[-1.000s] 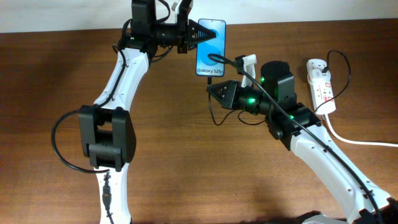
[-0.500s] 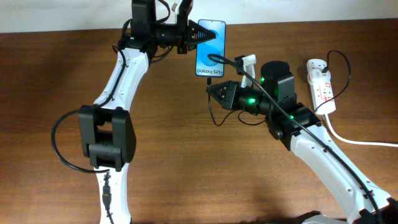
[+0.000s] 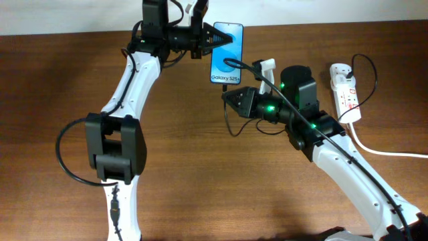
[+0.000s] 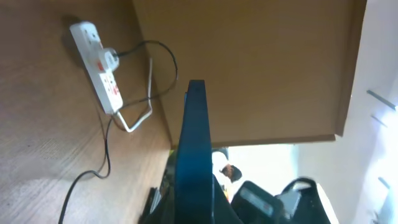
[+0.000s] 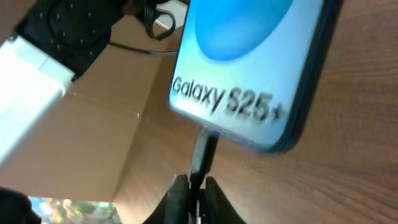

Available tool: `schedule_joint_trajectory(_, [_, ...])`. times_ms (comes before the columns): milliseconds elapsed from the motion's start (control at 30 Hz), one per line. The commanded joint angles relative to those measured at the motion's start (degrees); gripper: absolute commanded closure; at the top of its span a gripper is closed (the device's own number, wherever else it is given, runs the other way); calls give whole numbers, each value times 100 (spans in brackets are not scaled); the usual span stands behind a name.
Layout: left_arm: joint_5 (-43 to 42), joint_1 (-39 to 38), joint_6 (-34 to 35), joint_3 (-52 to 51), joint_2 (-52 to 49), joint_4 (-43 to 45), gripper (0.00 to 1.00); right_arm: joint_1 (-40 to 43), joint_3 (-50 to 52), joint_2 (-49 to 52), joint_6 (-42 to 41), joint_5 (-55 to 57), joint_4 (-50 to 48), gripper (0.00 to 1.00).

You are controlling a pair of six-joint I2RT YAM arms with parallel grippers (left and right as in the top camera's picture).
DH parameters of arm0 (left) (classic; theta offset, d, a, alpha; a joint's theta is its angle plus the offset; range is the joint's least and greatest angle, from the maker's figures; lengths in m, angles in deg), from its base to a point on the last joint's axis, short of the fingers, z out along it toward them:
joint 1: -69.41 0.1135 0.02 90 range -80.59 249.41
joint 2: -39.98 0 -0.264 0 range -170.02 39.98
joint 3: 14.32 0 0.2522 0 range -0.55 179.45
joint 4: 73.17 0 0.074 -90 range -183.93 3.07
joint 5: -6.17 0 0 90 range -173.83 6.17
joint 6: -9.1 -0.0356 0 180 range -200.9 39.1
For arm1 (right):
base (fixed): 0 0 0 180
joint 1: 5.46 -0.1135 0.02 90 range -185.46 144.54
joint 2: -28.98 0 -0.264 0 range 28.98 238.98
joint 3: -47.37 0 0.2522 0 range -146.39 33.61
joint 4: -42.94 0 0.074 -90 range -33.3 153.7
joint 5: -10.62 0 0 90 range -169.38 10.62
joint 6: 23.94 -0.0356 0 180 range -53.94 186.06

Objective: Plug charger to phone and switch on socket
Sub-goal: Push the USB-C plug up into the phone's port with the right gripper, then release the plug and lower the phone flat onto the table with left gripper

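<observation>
The phone, now held up in the air above the table, will be set down by my left gripper on the bare table (image 3: 203, 106) between my left arm and my right gripper.
The phone (image 3: 227, 53), blue screen reading "Galaxy S25+", is held at the table's back edge by my left gripper (image 3: 215, 38), which is shut on its left side. In the left wrist view the phone (image 4: 193, 149) shows edge-on between the jaws. My right gripper (image 3: 227, 96) is shut on the charger plug (image 5: 202, 152), whose tip meets the phone's bottom edge (image 5: 249, 93). The thin black charger cable (image 3: 231, 124) loops below. The white socket strip (image 3: 345, 90) lies at the right with a white plug in it; it also shows in the left wrist view (image 4: 96, 62).
A thick white cord (image 3: 381, 150) runs from the socket toward the right edge. A white block (image 3: 267, 67) sits on my right arm near the phone. A cardboard wall (image 4: 249, 62) stands at the table's right side.
My right gripper has stayed at the phone's bottom with the plug. The left arm and phone have not moved.
</observation>
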Motion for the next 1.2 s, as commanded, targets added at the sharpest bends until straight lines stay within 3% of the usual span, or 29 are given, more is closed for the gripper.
schedule_joint_trajectory(0, [-553, -96, -197, 57, 26, -7, 100, 131, -140, -107, 13, 308, 284, 80])
schedule_joint_trajectory(333, [-315, 90, -267, 57, 24, -4, 100, 131, -140, -116, 127, -225, 387, 62])
schedule_joint_trajectory(600, [-343, 192, -1626, -13, 13, -199, 100, 138, -155, -131, 579, -203, 625, 46])
schedule_joint_trajectory(700, [-339, 192, -2013, -13, -72, -289, 100, 138, -315, -138, 756, 188, 1139, 44])
schedule_joint_trajectory(833, [-267, 192, -2022, -17, -352, -417, 100, 136, -817, -153, 1191, 863, 2205, 44])
schedule_joint_trajectory(967, [492, 192, -2039, -20, -551, -1150, 100, 138, -1438, -153, 1399, 1574, 3198, 40])
schedule_joint_trajectory(1067, [953, 188, -2402, -20, -649, -1572, 100, 138, -1976, -153, 1541, 2225, 4111, 34])
schedule_joint_trajectory(1167, [1506, 188, -2739, -17, -649, -2022, 100, 138, -2149, -153, 1665, 2461, 4428, 31])
